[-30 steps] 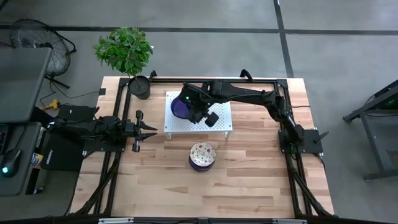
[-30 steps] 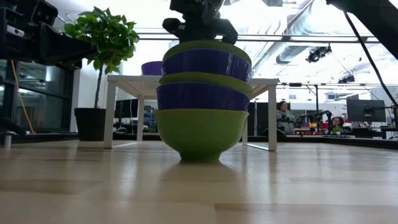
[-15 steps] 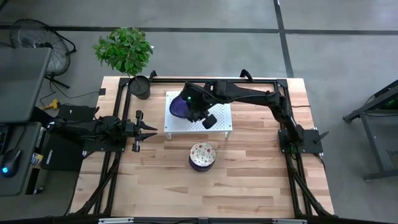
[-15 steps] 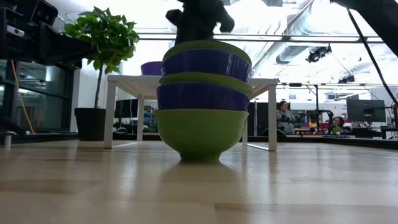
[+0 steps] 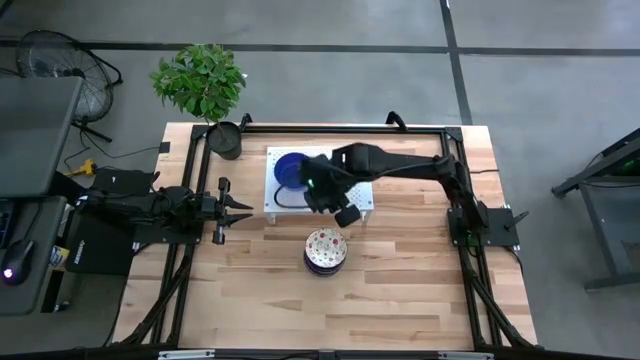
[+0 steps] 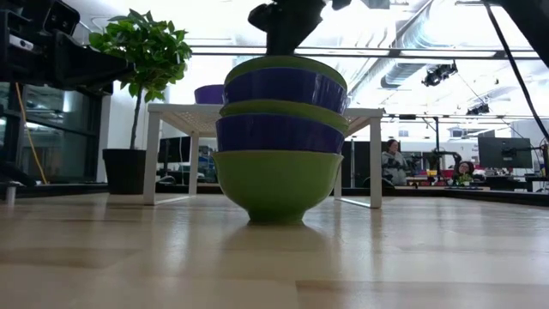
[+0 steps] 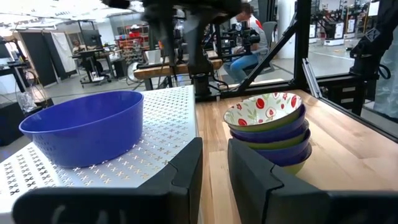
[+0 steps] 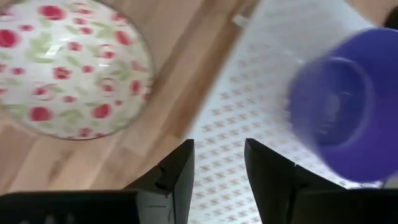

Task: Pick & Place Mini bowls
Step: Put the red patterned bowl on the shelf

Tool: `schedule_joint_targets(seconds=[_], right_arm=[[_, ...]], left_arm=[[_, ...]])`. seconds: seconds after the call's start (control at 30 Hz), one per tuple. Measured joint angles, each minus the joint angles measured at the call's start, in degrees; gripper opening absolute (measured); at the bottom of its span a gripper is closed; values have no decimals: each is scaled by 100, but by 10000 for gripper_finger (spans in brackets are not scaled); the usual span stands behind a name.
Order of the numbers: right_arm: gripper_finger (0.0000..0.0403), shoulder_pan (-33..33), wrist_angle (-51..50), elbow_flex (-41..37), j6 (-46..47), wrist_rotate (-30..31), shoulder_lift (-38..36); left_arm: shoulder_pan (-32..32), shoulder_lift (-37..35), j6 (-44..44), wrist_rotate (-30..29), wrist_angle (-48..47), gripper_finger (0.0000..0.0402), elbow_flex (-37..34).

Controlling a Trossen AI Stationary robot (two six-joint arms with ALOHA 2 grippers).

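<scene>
Next, I move my right gripper to the floral top bowl on the stack and close it on the near side of its rim [image 5: 328, 266].
One solid blue mini bowl [image 5: 289, 168] stands upright on a white perforated stand [image 5: 362, 195] at the table's far middle; the left wrist view shows the same bowl [image 7: 87, 127]. A stack of mini bowls [image 5: 326, 250], blue and green outside with a red-and-green floral one on top [image 7: 264, 111], rests on the wood nearer me. My right gripper [image 5: 336, 207] hangs open over the stand's near edge, between the blue bowl [image 8: 348, 106] and the floral top bowl [image 8: 68, 62], touching neither. My left gripper [image 5: 238, 210] waits open and low at the table's left.
A black plant pot [image 5: 225, 140] with a leafy plant stands at the table's far left corner. The stand [image 6: 171, 109] rests on thin white legs. Bare wood lies to the right of and nearer than the stack [image 6: 279, 137]. People sit at desks in the room beyond.
My right gripper has drawn away from the blue bowl, moving toward the table's near edge and a little right, and now hangs over the stand's near edge closer to the stack. The blue bowl has stayed on the stand and now shows uncovered.
</scene>
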Motion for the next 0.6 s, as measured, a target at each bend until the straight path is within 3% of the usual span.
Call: schedule_joint_targets(seconds=[0.27,0.6], right_arm=[[130,641,-206,0,581,352,-24],[129,1484,-161,-145,2061,545,-28]], left_arm=[[0,0,1,-2,0,72,0],[0,0,1,-2,-2,72,0]])
